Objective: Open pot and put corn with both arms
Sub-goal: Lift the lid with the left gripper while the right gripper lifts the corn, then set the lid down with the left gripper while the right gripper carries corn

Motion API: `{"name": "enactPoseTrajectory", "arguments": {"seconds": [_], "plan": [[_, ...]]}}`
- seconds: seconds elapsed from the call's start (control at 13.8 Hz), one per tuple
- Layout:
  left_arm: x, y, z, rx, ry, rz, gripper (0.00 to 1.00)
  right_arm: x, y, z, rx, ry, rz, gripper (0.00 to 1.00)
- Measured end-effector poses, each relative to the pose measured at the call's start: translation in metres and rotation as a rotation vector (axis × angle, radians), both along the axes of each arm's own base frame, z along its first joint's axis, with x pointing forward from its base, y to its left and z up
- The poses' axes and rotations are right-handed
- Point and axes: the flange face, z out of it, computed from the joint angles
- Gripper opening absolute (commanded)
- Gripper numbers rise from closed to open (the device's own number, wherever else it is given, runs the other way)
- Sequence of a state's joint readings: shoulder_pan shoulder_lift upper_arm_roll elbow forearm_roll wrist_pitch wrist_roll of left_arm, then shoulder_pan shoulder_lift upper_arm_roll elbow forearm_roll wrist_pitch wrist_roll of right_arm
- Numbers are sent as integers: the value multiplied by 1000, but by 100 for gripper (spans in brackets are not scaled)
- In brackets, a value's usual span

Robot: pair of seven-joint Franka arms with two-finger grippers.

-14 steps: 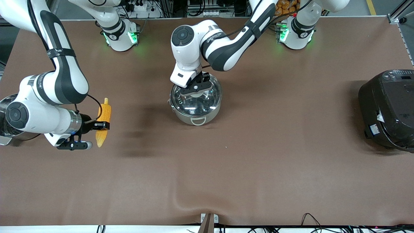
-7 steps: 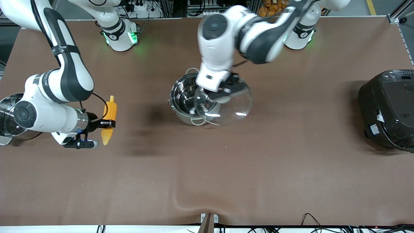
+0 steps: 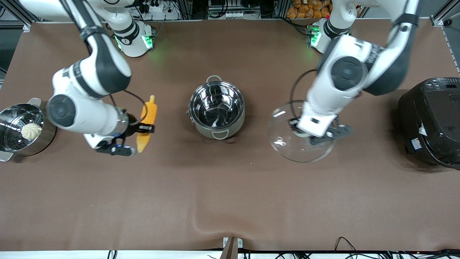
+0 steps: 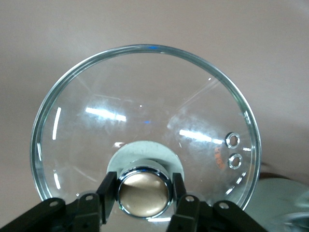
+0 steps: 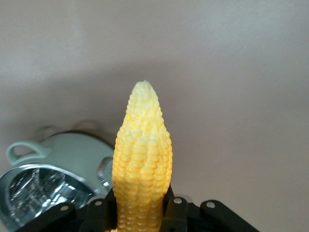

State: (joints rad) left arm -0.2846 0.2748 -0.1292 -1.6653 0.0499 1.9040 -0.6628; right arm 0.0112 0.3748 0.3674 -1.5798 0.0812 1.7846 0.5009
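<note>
Next, my left gripper lets go of the glass lid on the brown table cover (image 3: 326, 126), between the steel pot and the rice cooker.
The steel pot (image 3: 216, 109) stands open in the middle of the table, with nothing in it. My left gripper (image 3: 301, 132) is shut on the shiny silver knob (image 4: 144, 192) of the glass lid (image 3: 287, 144). It holds the lid over the table between the pot and the rice cooker. In the left wrist view both fingers (image 4: 107, 195) press the knob's sides. My right gripper (image 3: 144, 128) is shut on the corn (image 3: 148, 118) around its middle, over the table beside the pot toward the right arm's end. The corn (image 5: 142, 154) and the pot (image 5: 72, 154) show in the right wrist view.
A steel steamer pot (image 3: 7, 124) with a white bun (image 3: 31, 130) stands at the right arm's end of the table. A big black rice cooker (image 3: 431, 122) stands at the left arm's end. The brown table cover has a wrinkle near the front edge.
My left gripper has lifted the lid off the pot and carried it toward the left arm's end. My right gripper has moved the corn closer to the pot.
</note>
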Motion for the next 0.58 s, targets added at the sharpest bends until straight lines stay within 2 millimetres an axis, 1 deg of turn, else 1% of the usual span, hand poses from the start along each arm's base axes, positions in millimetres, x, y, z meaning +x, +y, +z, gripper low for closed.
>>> {"name": "enactPoseTrajectory", "arguments": {"seconds": [0.14,0.29,0.36,0.58], "plan": [[-7,56,-39,1,8,-51,0,-12,29,3,-26,-2,-11,33],[-16,102,-82,4,34,-55,0,-26,62,5,-45,-3,-26,33],[-22,116,-101,4,45,-47,0,-34,78,6,-57,-7,-32,33],[-47,141,-153,-3,43,-19,0,-58,130,7,-70,-40,-66,33]]}}
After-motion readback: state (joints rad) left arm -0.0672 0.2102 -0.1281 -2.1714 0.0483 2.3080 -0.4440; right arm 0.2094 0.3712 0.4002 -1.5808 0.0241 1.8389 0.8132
